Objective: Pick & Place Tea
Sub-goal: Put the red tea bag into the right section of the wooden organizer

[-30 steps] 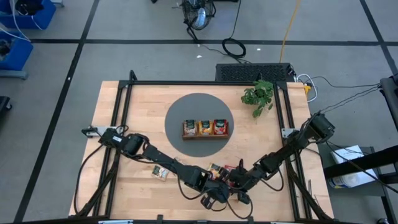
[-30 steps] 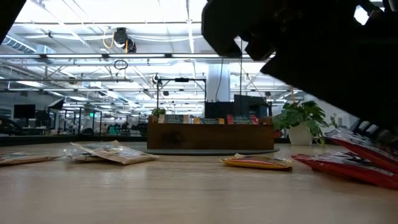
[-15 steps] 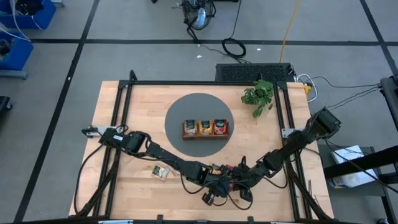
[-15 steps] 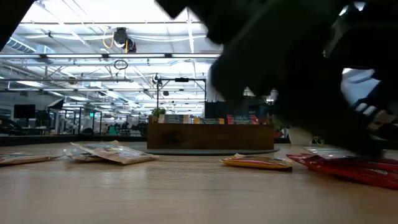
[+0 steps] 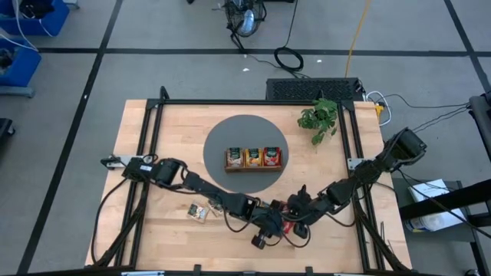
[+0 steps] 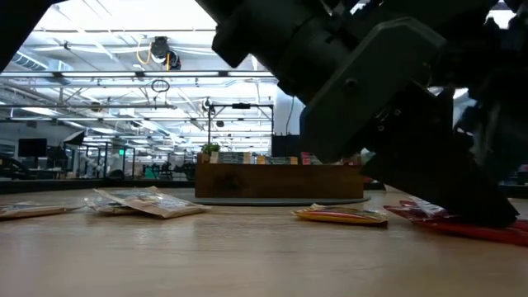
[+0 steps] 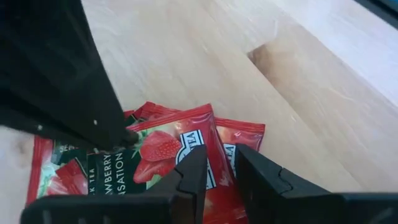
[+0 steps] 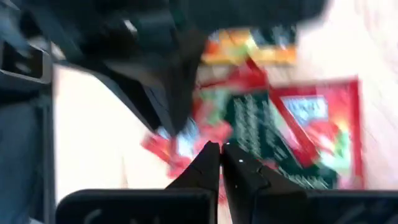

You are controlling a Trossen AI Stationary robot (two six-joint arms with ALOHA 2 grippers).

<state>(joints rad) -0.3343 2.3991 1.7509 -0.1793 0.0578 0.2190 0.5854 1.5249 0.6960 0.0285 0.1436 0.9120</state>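
Observation:
The robot's right gripper is shut above the overlapping red sachets, so it should open and pinch the top sachet's edge (image 7: 93, 169) while the left gripper steadies the other end.
Red tea sachets (image 7: 168, 146) lie overlapping on the wood near the table's front edge, right of centre (image 5: 290, 227). My left gripper (image 7: 221, 167) slants down over them, open by a narrow gap. My right gripper (image 8: 219, 148) is shut and hangs just above the same red sachets (image 8: 298, 124). An orange sachet (image 6: 342, 214) lies flat just left of the red ones. Beige sachets (image 5: 198, 212) lie further left. The wooden tray (image 5: 253, 159) holds green, orange and red sachets in its three compartments. My left gripper's fingertips (image 7: 198, 163) stand over the middle of the top red sachet (image 7: 186, 138), coming slanting from above. Whether they touch it, I cannot tell. My right gripper's dark fingertip (image 7: 127, 138) shows at that sachet's edge; whether it touches, I cannot tell.
The tray stands on a round grey mat (image 5: 219, 138) at the table's middle. A potted plant (image 5: 318, 119) stands at the far right. Black frame rails (image 5: 146, 153) run along the table's sides. Both arms crowd the near right part of the table.
My left gripper has come down and slightly toward the table's far side, onto the red sachets, rolling a little. My right gripper has risen and drawn back slightly toward the table's far side, staying shut. One red sachet, raised before, has come down onto the other red ones; the sachets left of them lie as before.

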